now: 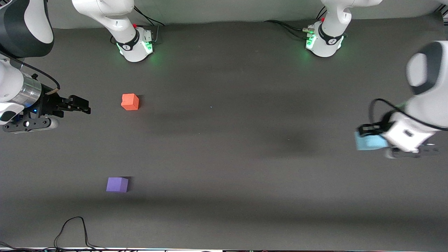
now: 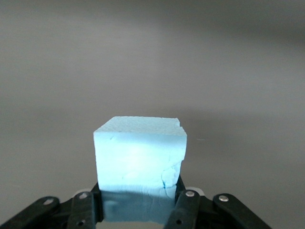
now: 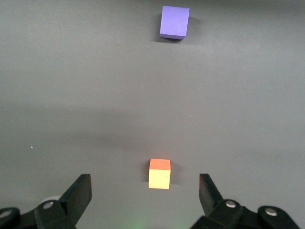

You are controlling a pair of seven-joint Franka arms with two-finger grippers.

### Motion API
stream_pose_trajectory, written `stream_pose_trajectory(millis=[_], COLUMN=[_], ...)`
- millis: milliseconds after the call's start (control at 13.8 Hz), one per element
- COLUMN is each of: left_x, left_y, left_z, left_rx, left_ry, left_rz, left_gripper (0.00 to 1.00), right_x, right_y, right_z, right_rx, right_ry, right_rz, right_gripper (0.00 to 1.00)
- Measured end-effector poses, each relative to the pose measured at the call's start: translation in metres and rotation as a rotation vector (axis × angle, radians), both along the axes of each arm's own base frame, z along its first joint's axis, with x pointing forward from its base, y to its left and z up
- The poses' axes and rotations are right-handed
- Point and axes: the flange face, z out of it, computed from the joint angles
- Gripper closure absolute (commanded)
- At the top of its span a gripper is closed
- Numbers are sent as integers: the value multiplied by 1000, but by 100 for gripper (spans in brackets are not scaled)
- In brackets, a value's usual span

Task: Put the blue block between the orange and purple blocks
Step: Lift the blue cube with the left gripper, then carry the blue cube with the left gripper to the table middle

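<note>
My left gripper is holding the light blue block. It will let the block go on the bare mat point(image 1: 212, 130) near the middle of the table, short of the orange block.
My left gripper point(image 1: 365, 137) is shut on the light blue block point(image 1: 370, 142) and holds it above the table at the left arm's end; in the left wrist view the block point(image 2: 139, 162) sits clamped between the fingers point(image 2: 187, 210). The orange block point(image 1: 130, 102) lies on the table toward the right arm's end. The purple block point(image 1: 117, 184) lies nearer the front camera than the orange one. My right gripper point(image 1: 81, 105) is open and empty, waiting in the air beside the orange block. The right wrist view shows the orange block point(image 3: 159, 173) and the purple block point(image 3: 175, 22).
The table point(image 1: 224, 147) is covered by a dark grey mat. Both arm bases point(image 1: 134, 43) stand along the table's edge farthest from the front camera. A black cable point(image 1: 73, 229) loops at the edge nearest the front camera.
</note>
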Motion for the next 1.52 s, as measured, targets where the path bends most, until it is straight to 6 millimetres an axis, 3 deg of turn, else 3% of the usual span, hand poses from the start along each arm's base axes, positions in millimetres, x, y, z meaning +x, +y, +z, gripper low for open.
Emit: stream_pose_trajectory(millis=[145, 362, 652, 796, 941, 1086, 1303, 1520], left_x=[-15, -45, -96, -118, -134, -141, -147, -160], left_y=[-91, -209, -354, -406, -442, -462, -475, -485], left_z=[5, -7, -48, -77, -113, -159, -229, -277], left_rx=[-17, -33, -21, -25, -23, -20, 22, 26], left_ry=[-10, 7, 10, -2, -30, -46, -50, -60], left_rz=[47, 70, 31, -9, -40, -57, -69, -76], left_gripper=[72, 72, 71, 71, 71, 71, 71, 71], right_x=[0, 0, 0, 0, 0, 0, 0, 0], right_y=[0, 0, -1, -1, -1, 0, 0, -1], right_z=[0, 0, 0, 0, 0, 0, 0, 0], right_rx=[0, 0, 0, 0, 0, 0, 0, 0], right_ry=[0, 0, 0, 0, 0, 1, 1, 1], right_rz=[-1, -1, -1, -1, -1, -1, -1, -1], right_gripper=[0, 0, 0, 0, 0, 0, 0, 0])
